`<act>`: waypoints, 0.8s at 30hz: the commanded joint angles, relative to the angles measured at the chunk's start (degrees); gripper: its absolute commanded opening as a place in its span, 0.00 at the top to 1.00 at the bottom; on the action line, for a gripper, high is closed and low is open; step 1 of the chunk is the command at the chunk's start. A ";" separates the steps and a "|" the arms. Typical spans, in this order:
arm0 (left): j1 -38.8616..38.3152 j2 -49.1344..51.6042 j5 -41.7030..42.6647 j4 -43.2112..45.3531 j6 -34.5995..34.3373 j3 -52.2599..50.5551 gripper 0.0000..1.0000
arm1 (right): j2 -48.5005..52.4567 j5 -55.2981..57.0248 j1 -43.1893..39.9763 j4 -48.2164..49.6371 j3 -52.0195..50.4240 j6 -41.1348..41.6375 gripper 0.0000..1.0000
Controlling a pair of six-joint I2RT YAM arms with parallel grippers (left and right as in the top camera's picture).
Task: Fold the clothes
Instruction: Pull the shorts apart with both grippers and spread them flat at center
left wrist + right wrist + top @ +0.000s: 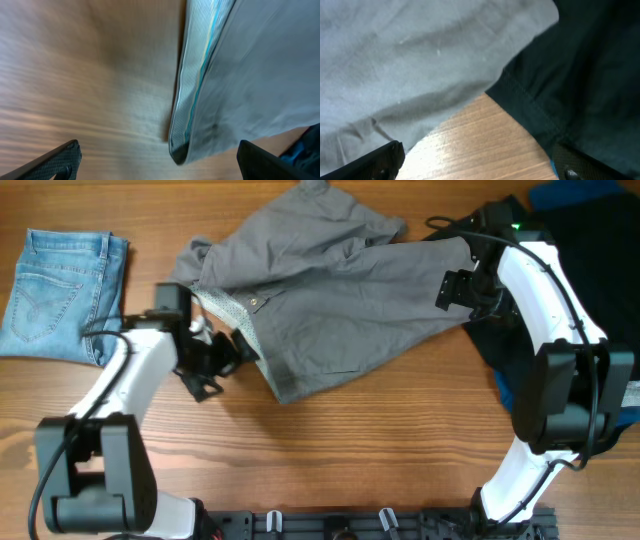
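Next, I close my left gripper on the near end of the patterned band (281, 394) (180, 149), at the corner of the grey clothes that is closest to me.
The grey clothes (330, 290) lie crumpled across the back middle of the table, with a paler patterned band (225, 308) turned up at the left edge. My left gripper (222, 358) is open at that left edge; in the left wrist view the folded band edge (190, 100) lies on the table beyond its open fingers (160, 165), not clamped. My right gripper (470, 288) is open at the garment's right edge. In the right wrist view the grey cloth (410, 65) lies ahead of the open fingers (480, 162) over bare wood.
Folded blue jeans (60, 290) lie at the back left. A dark garment (520, 340) and a blue one (575, 195) are piled at the right under my right arm; the dark cloth (580, 75) shows in the right wrist view.
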 commanded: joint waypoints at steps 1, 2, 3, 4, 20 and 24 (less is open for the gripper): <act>-8.35 1.53 4.79 4.72 -16.39 -5.46 0.00 | 0.50 -3.10 -0.22 -0.92 0.22 1.33 0.00; -10.91 1.53 4.66 7.43 -19.82 -6.56 0.00 | 0.50 -3.28 -0.22 -1.03 0.22 0.55 0.00; -13.49 1.62 4.61 10.23 -23.41 -7.61 0.00 | 0.50 -3.28 -0.22 -1.18 0.22 0.55 0.00; -16.00 1.64 4.50 12.68 -26.60 -8.55 0.00 | 0.50 -3.30 -0.22 -1.38 0.22 0.55 0.00; 26.49 -20.68 -21.46 -14.45 -10.84 -4.81 0.96 | 0.50 -19.78 0.57 -11.04 -3.37 -1.22 0.00; 27.91 -20.52 -20.76 -14.95 -9.22 -4.83 0.96 | 0.50 -23.69 3.17 -8.92 -6.12 -1.03 0.00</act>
